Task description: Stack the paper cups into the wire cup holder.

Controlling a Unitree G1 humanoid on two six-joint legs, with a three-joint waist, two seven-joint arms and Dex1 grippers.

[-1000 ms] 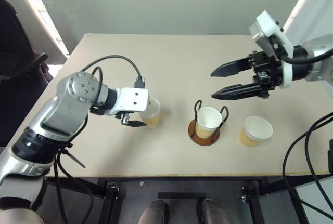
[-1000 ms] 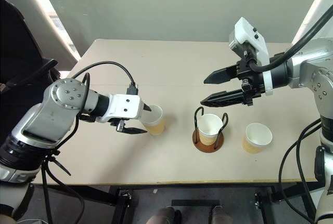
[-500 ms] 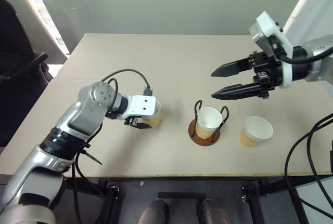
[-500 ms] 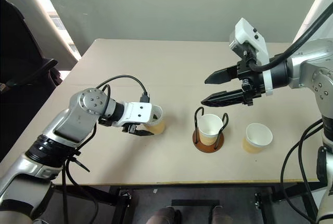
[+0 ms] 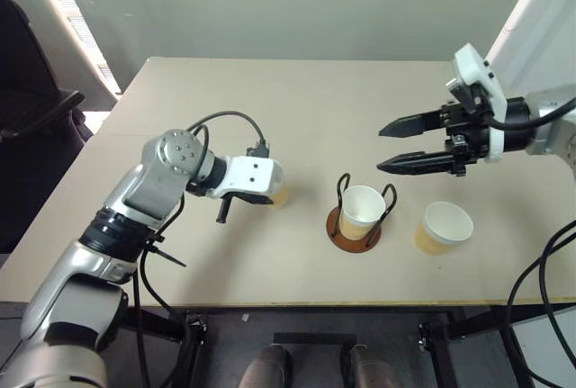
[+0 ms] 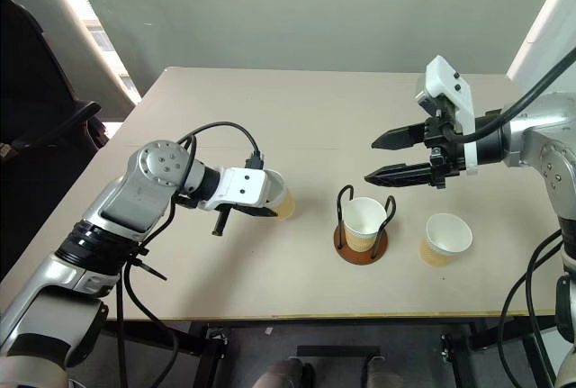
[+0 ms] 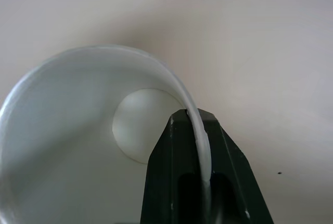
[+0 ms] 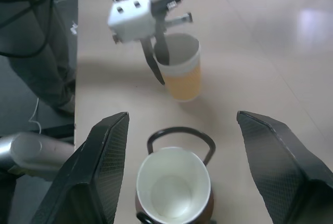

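The tan paper cup in my left gripper, now upright on the table, will be let go inside the cup (image 5: 363, 205) between the black loops of the holder.
My left gripper (image 5: 270, 192) is shut on the rim of a tan paper cup (image 6: 285, 206), one finger inside its white wall (image 7: 200, 130). The right wrist view shows this cup (image 8: 183, 74) upright on the table, beyond the wire cup holder (image 5: 337, 229). A second paper cup (image 5: 362, 208) sits in the holder between the black loops. The third cup (image 5: 443, 226) stands on the table to the holder's right. My right gripper (image 5: 379, 148) hangs open above the table, back and right of the holder, with nothing between its fingers (image 8: 106, 167).
The beige table (image 5: 297, 109) has open surface behind the cups. Its front edge (image 5: 297, 302) runs close below them. A dark chair (image 5: 27, 109) stands off the table's left side. A black cable (image 5: 225, 122) loops over my left wrist.
My left gripper has shut on the cup's rim and moved with it slightly toward the holder. My right gripper has drifted right and a little lower, still open.
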